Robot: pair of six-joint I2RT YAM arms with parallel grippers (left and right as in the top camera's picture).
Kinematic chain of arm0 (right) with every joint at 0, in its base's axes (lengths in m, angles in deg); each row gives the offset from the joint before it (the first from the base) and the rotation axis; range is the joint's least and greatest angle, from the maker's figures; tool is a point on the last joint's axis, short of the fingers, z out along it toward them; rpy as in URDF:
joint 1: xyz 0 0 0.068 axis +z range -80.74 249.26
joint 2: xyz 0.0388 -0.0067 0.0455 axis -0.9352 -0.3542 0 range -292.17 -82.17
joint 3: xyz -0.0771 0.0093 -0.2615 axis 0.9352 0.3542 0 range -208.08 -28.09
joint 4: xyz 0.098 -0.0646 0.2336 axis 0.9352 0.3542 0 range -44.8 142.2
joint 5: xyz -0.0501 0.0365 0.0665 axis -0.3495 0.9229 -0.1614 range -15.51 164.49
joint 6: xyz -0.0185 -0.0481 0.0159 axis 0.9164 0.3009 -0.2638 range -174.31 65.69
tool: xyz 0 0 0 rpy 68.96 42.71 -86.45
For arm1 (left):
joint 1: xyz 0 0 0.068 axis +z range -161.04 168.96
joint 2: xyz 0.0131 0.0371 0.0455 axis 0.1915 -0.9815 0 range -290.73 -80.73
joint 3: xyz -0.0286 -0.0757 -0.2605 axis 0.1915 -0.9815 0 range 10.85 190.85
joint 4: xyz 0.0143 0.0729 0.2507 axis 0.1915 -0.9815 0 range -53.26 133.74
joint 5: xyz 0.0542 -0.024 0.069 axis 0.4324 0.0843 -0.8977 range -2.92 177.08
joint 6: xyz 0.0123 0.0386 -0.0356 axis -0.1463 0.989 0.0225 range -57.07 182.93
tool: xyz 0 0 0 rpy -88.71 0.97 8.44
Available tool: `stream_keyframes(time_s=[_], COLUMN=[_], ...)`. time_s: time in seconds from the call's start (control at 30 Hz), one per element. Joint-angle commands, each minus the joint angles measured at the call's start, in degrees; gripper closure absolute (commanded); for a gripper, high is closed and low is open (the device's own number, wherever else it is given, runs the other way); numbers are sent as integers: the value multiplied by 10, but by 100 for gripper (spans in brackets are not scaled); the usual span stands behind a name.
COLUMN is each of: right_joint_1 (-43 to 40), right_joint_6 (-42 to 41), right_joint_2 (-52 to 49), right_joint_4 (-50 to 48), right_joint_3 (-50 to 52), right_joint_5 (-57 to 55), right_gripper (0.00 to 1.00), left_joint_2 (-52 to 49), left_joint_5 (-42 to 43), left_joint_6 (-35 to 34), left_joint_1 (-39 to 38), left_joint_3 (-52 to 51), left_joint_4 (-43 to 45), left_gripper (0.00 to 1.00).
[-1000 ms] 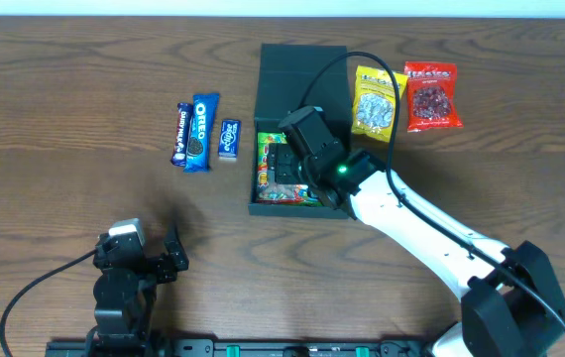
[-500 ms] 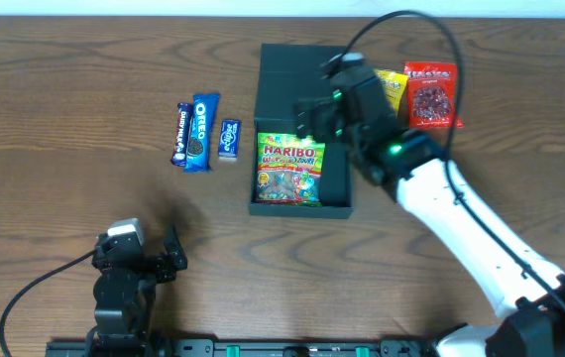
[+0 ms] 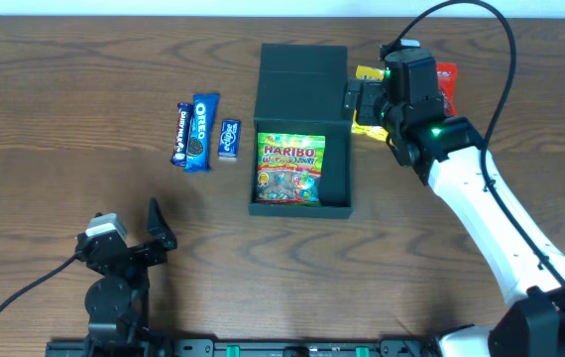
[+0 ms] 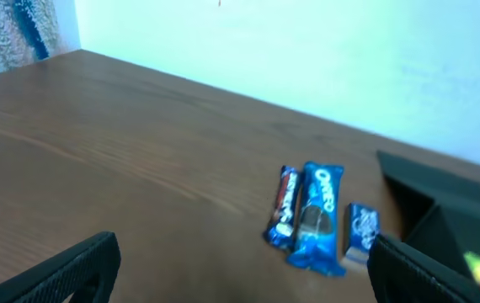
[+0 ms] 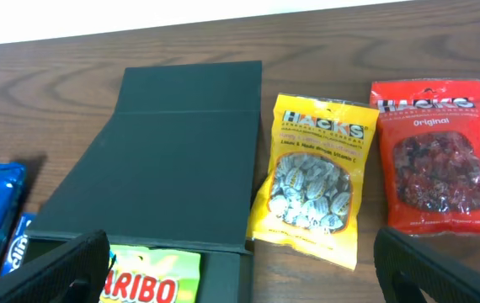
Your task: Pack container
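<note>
The Oreo packet is between the dark blue bar and the small blue packet. My left gripper goes there next and grabs the Oreo packet's middle [image 3: 198,134] [image 4: 317,220].
The dark container [image 3: 337,174] stands open at the table's middle, its lid [image 3: 302,82] laid flat behind it; it also shows in the right wrist view [image 5: 173,168]. A Haribo bag [image 3: 289,169] lies inside it. My right gripper [image 3: 362,104] is open and empty, hovering over the lid's right edge, next to the yellow Hacks bag [image 5: 314,172] and the red Hacks bag [image 5: 438,156]. My left gripper [image 3: 154,233] is open and empty near the front left. An Oreo packet [image 3: 199,130], a dark blue bar [image 3: 180,134] and a small blue packet [image 3: 229,139] lie left of the container.
The blue snacks also show in the left wrist view: the Oreo packet [image 4: 317,217], the bar [image 4: 284,204] and the small packet [image 4: 360,229]. A black rail [image 3: 282,347] runs along the table's front edge. A pale wall stands behind the table.
My right gripper left the Haribo bag in the container, rose, and moved back and right toward the Hacks bags. My left gripper shifted slightly and turned.
</note>
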Motion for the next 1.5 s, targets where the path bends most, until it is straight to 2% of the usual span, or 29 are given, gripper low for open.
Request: stream_keyframes(time_s=[0.0,0.1,0.2,0.3,0.47,0.67,0.8,0.97,1.13,1.37,1.47], right_joint_1=[-3,-3,-3,-3,-3,-3,-3,-3,-3,-3,-3], right_joint_6=[7,7,7,7,17,17,17,1,-35,-68,-73], right_joint_2=[-11,-12,-12,3,67,124,155,184,238,333,340], right_joint_4=[-2,-5,-9,24,80,162,212,276,288,279,279], right_joint_3=[-9,-9,-9,-9,-9,-9,-9,-5,64,183,210], right_joint_5=[-8,-9,-9,-8,-8,-8,-8,-24,-32,-49,-49], right_gripper=[1,1,1,1,1,1,1,1,1,1,1], left_joint_2=[2,-9,-53,-150,-363,-576,-687,-813,-897,-957,-971], left_joint_5=[-6,17,38,53,83,112,140,140,140,140,152], left_joint_6=[-24,-12,23,23,68,72,86,97,117,117,116], left_joint_1=[2,2,2,2,2,2,2,1,1,-25,-37], left_joint_3=[-1,-1,0,35,160,318,415,547,633,652,652], left_joint_4=[14,48,129,185,185,185,172,93,26,-2,-15], left_gripper=[5,5,5,5,5,5,5,5,5,5,5])
